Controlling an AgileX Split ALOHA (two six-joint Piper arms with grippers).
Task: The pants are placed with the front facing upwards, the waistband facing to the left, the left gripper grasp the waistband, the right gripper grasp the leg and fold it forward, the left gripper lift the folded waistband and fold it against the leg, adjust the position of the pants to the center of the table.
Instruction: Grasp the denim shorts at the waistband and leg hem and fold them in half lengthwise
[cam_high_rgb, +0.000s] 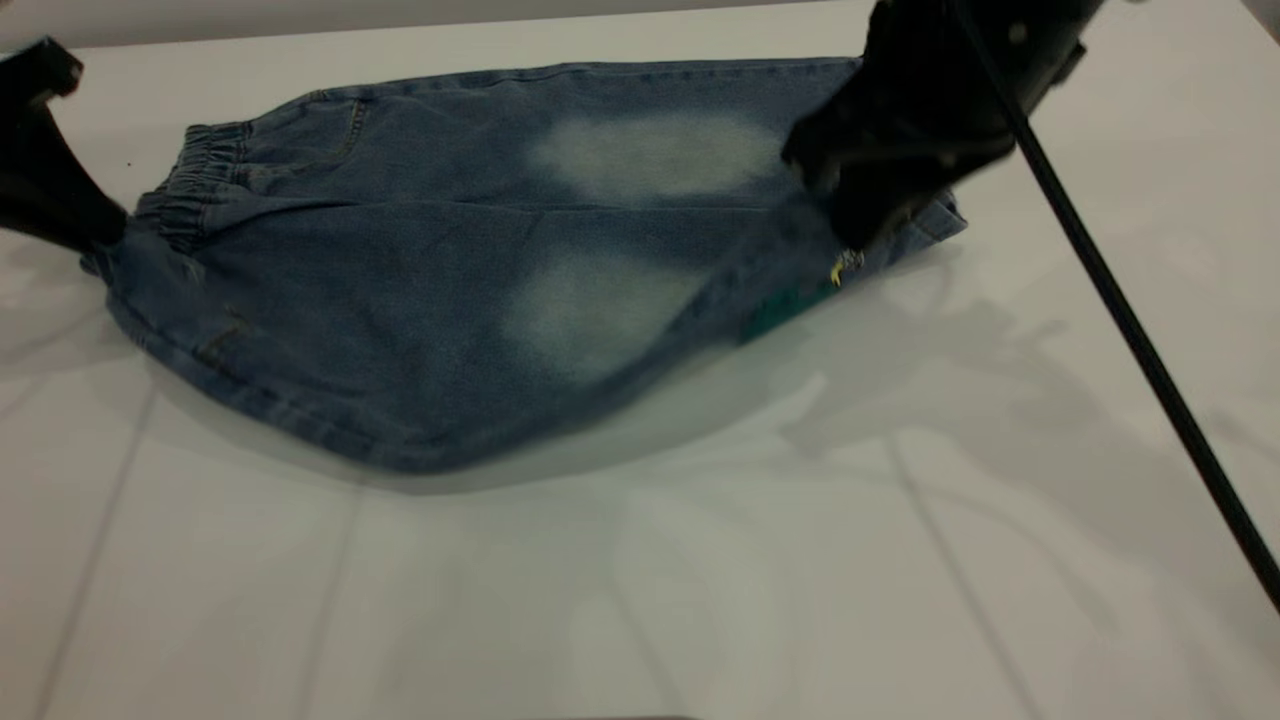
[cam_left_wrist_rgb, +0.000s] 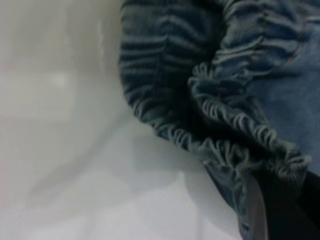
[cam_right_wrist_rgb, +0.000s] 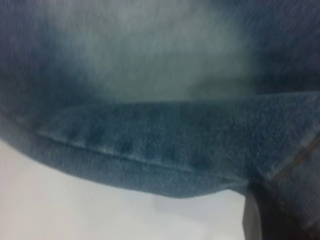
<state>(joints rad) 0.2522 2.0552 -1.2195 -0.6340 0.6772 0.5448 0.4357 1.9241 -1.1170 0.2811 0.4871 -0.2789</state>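
The robot's right gripper needs to release the raised leg's hem just beyond the far edge of the other leg (cam_high_rgb: 853, 20).
The blue denim pants (cam_high_rgb: 450, 300) lie front up on the white table (cam_high_rgb: 640, 580), with two pale faded ovals showing. The ruffled waistband (cam_high_rgb: 195, 175) points left. My left gripper (cam_high_rgb: 100, 235) is shut on the waistband's near corner, whose gathered band (cam_left_wrist_rgb: 225, 120) bunches against the black finger (cam_left_wrist_rgb: 290, 210). My right gripper (cam_high_rgb: 850, 225) is shut on the leg at the right end, and the hem (cam_right_wrist_rgb: 150, 150) hangs from its finger (cam_right_wrist_rgb: 280, 215). Both held ends are raised. The near edge sags between them, above its shadow. A bit of coloured print (cam_high_rgb: 790, 305) shows under the raised leg.
The right arm's black cable (cam_high_rgb: 1130, 320) slants down across the right side of the table. The table's far edge (cam_high_rgb: 400, 35) runs just behind the pants. Bare white surface stretches in front of the pants.
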